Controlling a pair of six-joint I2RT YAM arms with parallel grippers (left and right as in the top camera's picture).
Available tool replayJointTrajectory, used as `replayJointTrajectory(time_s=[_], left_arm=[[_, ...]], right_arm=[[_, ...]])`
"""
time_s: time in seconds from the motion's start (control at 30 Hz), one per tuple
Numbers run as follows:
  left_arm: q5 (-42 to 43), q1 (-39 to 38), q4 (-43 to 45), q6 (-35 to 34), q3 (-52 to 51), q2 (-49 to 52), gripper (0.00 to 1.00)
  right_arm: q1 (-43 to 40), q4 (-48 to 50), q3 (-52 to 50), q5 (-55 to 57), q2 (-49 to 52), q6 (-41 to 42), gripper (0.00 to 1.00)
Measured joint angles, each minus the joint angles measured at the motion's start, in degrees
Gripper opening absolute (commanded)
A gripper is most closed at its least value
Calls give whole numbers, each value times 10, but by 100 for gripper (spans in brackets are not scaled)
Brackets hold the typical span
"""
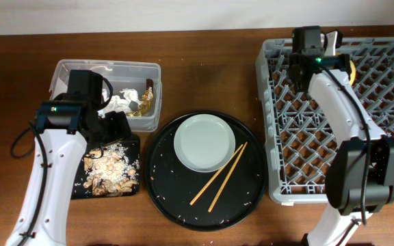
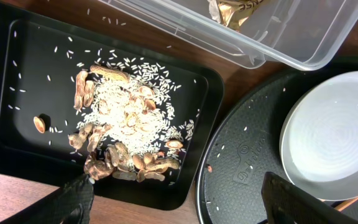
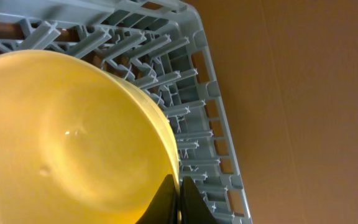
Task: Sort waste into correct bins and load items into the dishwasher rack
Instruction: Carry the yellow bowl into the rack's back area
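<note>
The yellow bowl will go down among the wires near the grey rack's back edge (image 1: 325, 67) from my right gripper.
My right gripper (image 3: 179, 200) is shut on the rim of the small yellow bowl (image 3: 67, 137), over the far corner of the grey dishwasher rack (image 3: 210, 93). In the overhead view the gripper (image 1: 339, 56) holds the bowl (image 1: 352, 69) at the rack's (image 1: 279, 184) back edge. My left gripper (image 2: 185, 202) is open and empty over the far edge of the shallow black tray (image 2: 23, 81), which holds food scraps with rice (image 2: 129, 124). The clear tub (image 1: 70, 68) holds white tissue (image 1: 120, 102) and the gold wrapper (image 1: 144, 99). The grey-green plate (image 1: 204, 142) and chopsticks (image 1: 219, 175) lie apart. The pink cup is partly in view in the rack, beside my right arm.
The plate and chopsticks lie on a large round black tray (image 1: 166, 191) strewn with rice grains, between the black rectangular tray (image 1: 132, 188) and the rack. My left arm covers part of the tub and tray. Brown tabletop (image 1: 204, 75) lies behind.
</note>
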Motion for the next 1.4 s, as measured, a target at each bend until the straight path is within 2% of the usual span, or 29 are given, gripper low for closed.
replayJointTrajectory(time_s=[0.13, 0.43, 0.87, 1.03, 1.27, 1.4], left_arm=[[0, 0, 1, 0, 0, 0, 86], [0, 0, 0, 0, 0, 0, 86], [0, 0, 0, 0, 0, 0, 86], [0, 0, 0, 0, 0, 0, 86], [1, 0, 7, 0, 0, 0, 86], [3, 0, 7, 0, 0, 0, 86]], right_arm=[[37, -71, 5, 19, 4, 83, 5], [72, -188, 11, -78, 7, 210, 4], [37, -189, 18, -142, -37, 255, 4], [21, -170, 34, -74, -50, 255, 4], [21, -154, 34, -91, -45, 263, 4], [21, -162, 35, -115, -3, 272, 4]])
